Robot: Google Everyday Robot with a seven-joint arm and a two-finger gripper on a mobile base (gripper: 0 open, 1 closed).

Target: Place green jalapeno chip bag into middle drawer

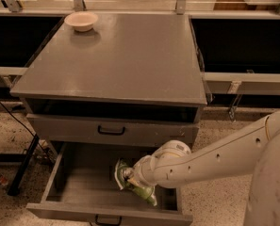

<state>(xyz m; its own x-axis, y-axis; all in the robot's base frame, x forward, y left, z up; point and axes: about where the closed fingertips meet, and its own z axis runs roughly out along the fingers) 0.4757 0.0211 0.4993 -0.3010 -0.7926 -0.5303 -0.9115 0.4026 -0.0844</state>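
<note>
I have a place for the green jalapeno chip bag on the drawer's grey bottom, close behind its front panel [133, 191]. Next, my gripper releases the bag there.
The green jalapeno chip bag [121, 172] is crinkled, green with a white panel, and sits tilted inside the open middle drawer [78, 182], toward its right half and just above the grey floor. My gripper [128, 176] is at the end of the white arm that reaches in from the right. It is down inside the drawer and shut on the bag. The drawer is pulled far out, and its black pull handle [106, 219] shows at the bottom edge.
Above the open drawer is a closed drawer front with a black handle [111, 131]. A round beige bowl [81, 20] sits on the grey cabinet top [130, 55] at the back left. A black stand leg [22, 166] and cables lie on the floor to the left.
</note>
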